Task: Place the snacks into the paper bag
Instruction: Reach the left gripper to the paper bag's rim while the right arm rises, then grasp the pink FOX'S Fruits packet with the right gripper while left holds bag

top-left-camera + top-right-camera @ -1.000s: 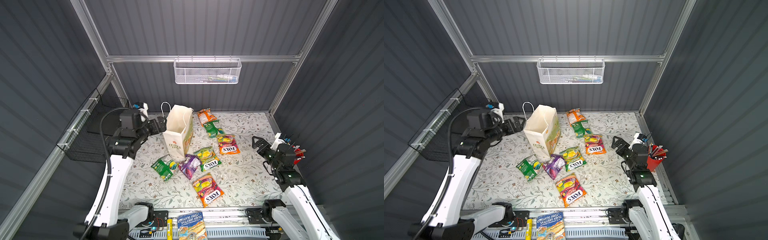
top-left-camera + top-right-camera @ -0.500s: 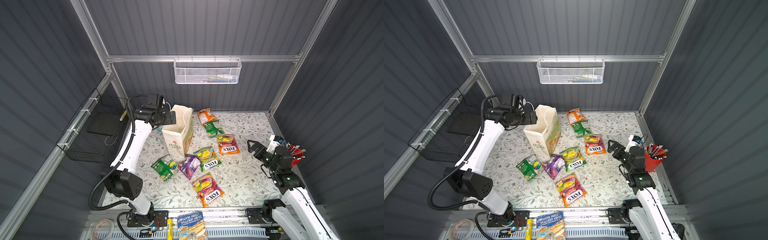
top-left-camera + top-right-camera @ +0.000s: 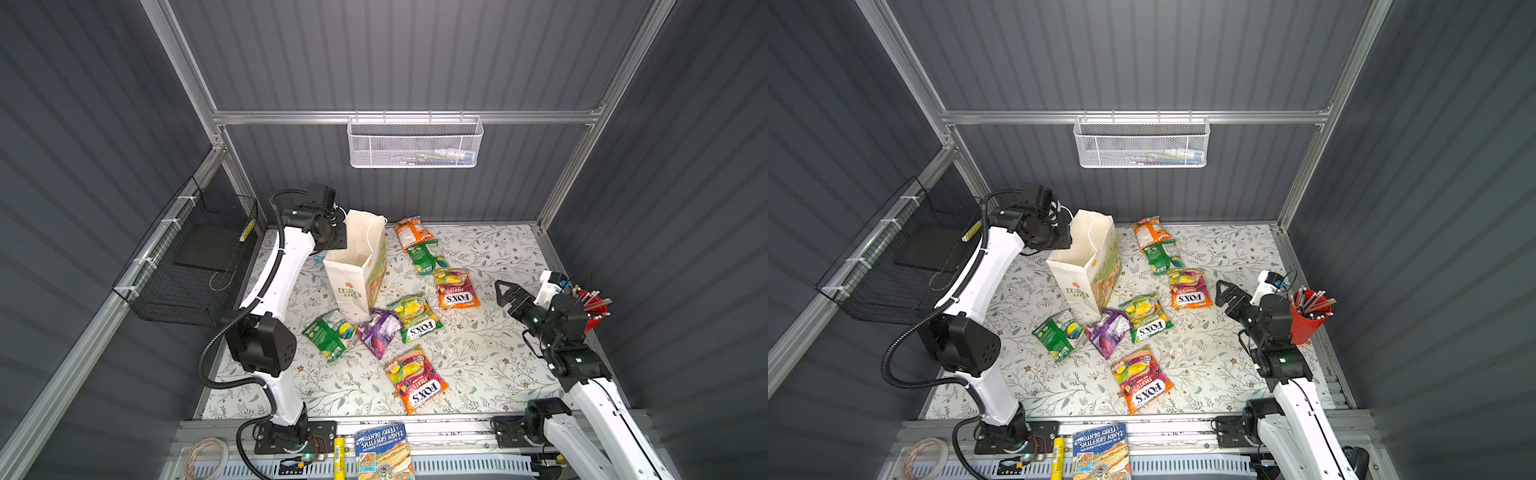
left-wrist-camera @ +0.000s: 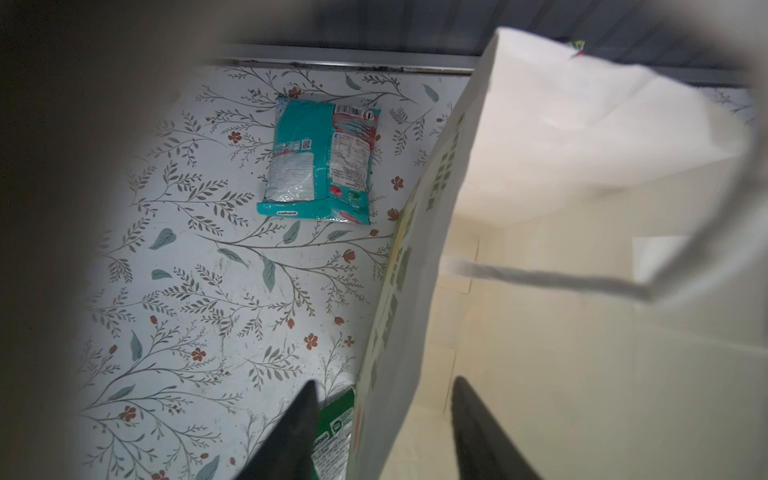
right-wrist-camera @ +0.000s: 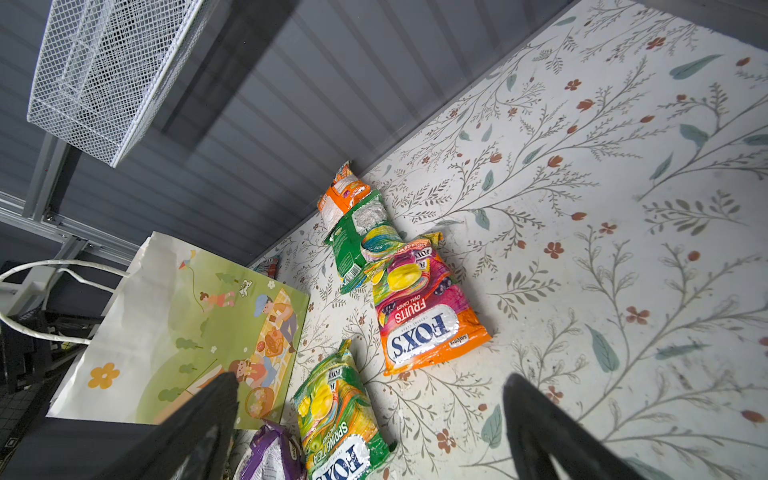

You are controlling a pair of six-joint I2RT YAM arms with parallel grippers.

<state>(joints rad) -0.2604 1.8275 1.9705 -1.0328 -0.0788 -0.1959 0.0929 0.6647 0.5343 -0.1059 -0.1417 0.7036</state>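
The back orange FOX'S packet, beside the green packet, should be grabbed next by my right gripper by its long side point(image 3: 473, 289) point(image 5: 460, 293) facing the red cup.
The white paper bag point(image 3: 355, 270) point(image 3: 1088, 266) stands upright and open at the back left. My left gripper point(image 3: 336, 243) point(image 4: 384, 382) straddles its left wall, one finger inside and one outside, both a little apart from the paper. Several snacks lie right of and in front of the bag: an orange-white packet point(image 3: 409, 232), a green one point(image 3: 426, 257), orange FOX'S point(image 3: 455, 289), green FOX'S point(image 3: 415, 318), a purple one point(image 3: 380, 332), another green one point(image 3: 330, 334) and another orange FOX'S point(image 3: 415, 380). A teal packet point(image 4: 320, 162) lies left of the bag. My right gripper point(image 3: 505, 291) point(image 5: 372, 380) hangs open and empty.
A red cup of pens point(image 3: 594, 307) stands just behind my right arm. A black wire basket point(image 3: 187, 266) hangs on the left wall and a white mesh basket point(image 3: 415, 143) on the back wall. A blue book point(image 3: 384, 451) lies on the front rail.
My left arm has swung in from the left to the bag's rim, and its jaws have narrowed around the wall. The right gripper has shifted slightly left toward the snacks.
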